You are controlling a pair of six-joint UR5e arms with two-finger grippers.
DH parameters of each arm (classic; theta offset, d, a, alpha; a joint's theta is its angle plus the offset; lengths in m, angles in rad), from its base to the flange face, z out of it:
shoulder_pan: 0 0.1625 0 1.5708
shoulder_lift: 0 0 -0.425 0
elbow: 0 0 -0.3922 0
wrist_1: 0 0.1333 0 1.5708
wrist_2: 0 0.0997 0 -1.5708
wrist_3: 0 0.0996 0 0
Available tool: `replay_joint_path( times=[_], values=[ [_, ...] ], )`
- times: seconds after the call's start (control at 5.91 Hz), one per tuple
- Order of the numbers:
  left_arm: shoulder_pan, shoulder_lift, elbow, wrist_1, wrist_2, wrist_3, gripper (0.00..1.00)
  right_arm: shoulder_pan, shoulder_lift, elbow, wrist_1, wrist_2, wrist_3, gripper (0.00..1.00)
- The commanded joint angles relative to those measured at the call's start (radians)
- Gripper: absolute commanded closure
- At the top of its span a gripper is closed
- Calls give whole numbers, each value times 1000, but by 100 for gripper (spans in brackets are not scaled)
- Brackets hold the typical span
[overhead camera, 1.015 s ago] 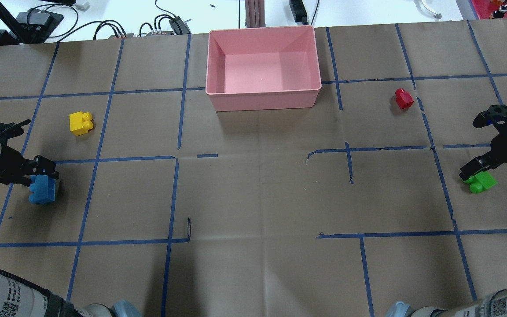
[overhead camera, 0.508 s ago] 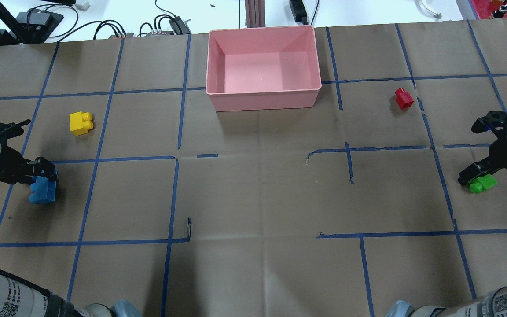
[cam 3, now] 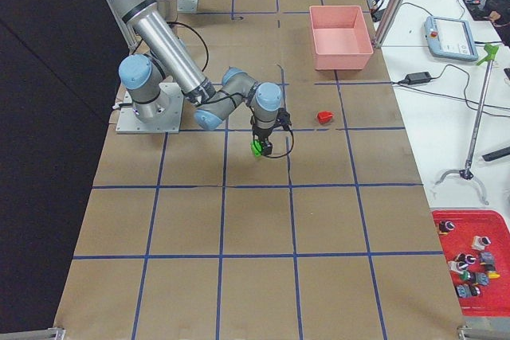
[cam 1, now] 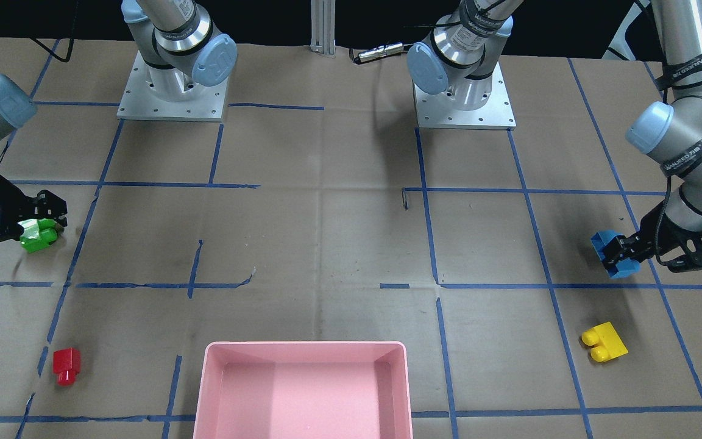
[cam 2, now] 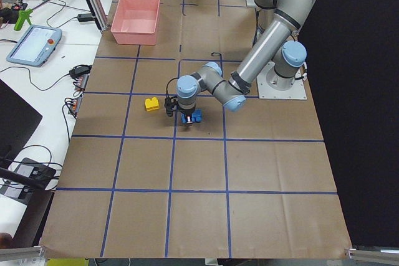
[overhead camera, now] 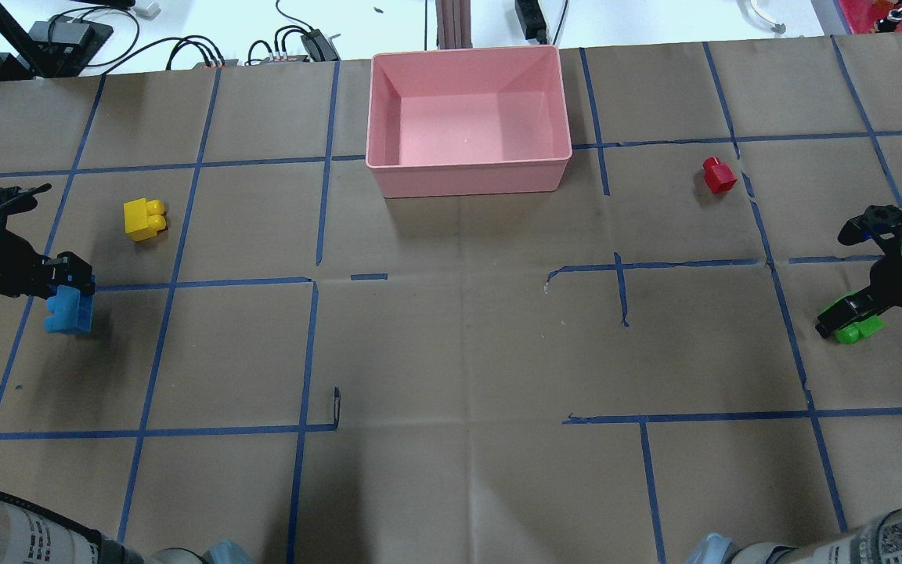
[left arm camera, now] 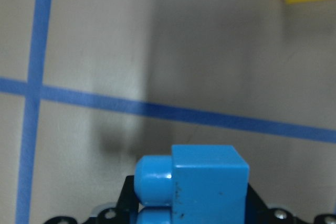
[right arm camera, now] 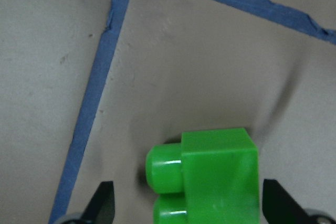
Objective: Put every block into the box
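My left gripper is to let go of the light blue brick, held just above the table now, inside the pink box's half nearer the yellow brick [cam 1: 346, 411].
My left gripper [overhead camera: 66, 291] is shut on the light blue brick [overhead camera: 67, 312], which it holds just above the paper at the table's left; the brick fills the bottom of the left wrist view [left arm camera: 194, 182]. My right gripper [overhead camera: 842, 315] is open and straddles the green brick [overhead camera: 852, 329], which rests on the table at the right. In the right wrist view the fingers [right arm camera: 105, 203] stand either side of the green brick [right arm camera: 210, 177]. The yellow brick [overhead camera: 143, 219] and the red brick [overhead camera: 719, 174] lie loose. The pink box [overhead camera: 467, 178] stands at the far middle with no brick in it.
Brown paper with blue tape lines covers the table. Cables and devices lie past the far edge [overhead camera: 185, 47]. The two arm bases [cam 1: 171, 91] stand at the near side. The yellow brick lies close to the far side of my left gripper.
My left gripper has moved towards the far side with the blue brick in it. My right gripper has come down around the green brick, which has hardly moved.
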Motion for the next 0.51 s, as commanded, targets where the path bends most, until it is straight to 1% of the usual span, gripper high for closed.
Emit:
replay_joint_path(
  times=[0.0,0.17,0.34],
  values=[
    [-134,57,190,-204,-7,-12,81,-2,-3,-1,-1,-5,-17,23],
    [-211,28,331,-303,-12,-36,81,-2,-3,-1,-3,-5,-40,44],
    [-315,-35,441,-310,-7,-55,81,-2,-3,-1,-7,1,-50,60]
  ],
)
